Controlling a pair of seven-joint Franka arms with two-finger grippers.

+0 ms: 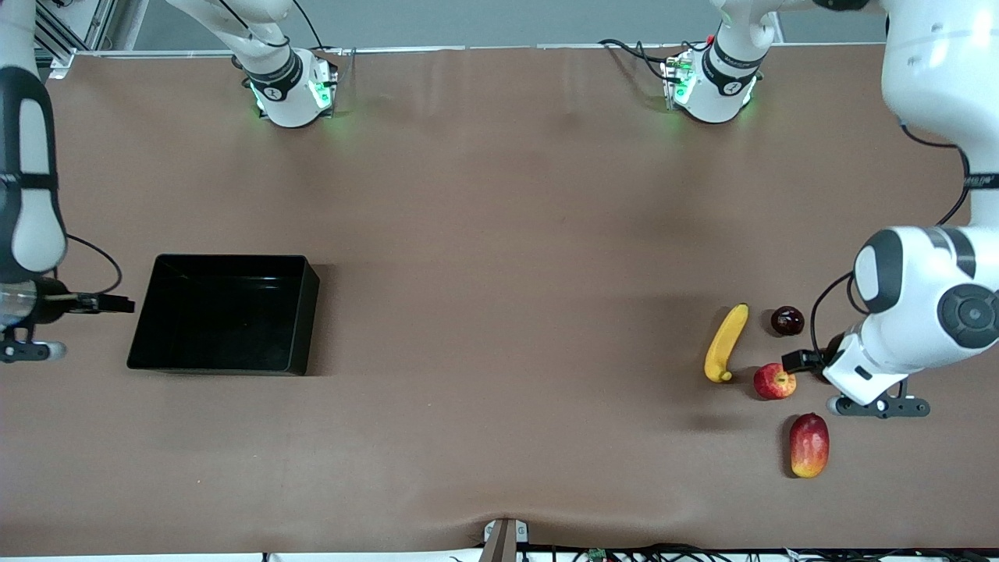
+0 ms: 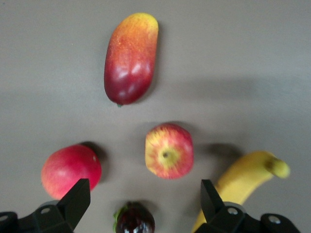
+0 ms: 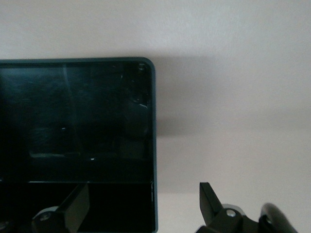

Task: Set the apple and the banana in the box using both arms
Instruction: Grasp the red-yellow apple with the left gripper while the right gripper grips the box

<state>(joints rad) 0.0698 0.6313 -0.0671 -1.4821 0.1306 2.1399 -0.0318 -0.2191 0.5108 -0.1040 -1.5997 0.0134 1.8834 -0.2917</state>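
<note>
Next, my right gripper grips the rim of the black box's side [image 1: 143,310] [image 3: 155,211] that faces the right arm, near the middle of that side.
The yellow banana [image 1: 726,343] [image 2: 248,179] and the streaked red apple [image 1: 774,381] [image 2: 169,150] lie side by side on the table at the left arm's end. My left gripper [image 2: 144,200] hangs open above this fruit group with nothing between its fingers; in the front view its black parts show at the end of the arm [image 1: 905,312] on the right. The black box [image 1: 226,312] [image 3: 77,121] stands empty toward the right arm's end. My right gripper [image 3: 143,200] is open and empty by the box's wall [image 3: 154,145]; the right arm [image 1: 31,226] stands beside the box.
A red-yellow mango [image 1: 808,445] [image 2: 131,58] lies nearer the front camera than the apple. A small dark fruit [image 1: 787,321] [image 2: 135,219] sits beside the banana. A plain red fruit [image 2: 71,170] lies under the left arm. Brown table runs between box and fruit.
</note>
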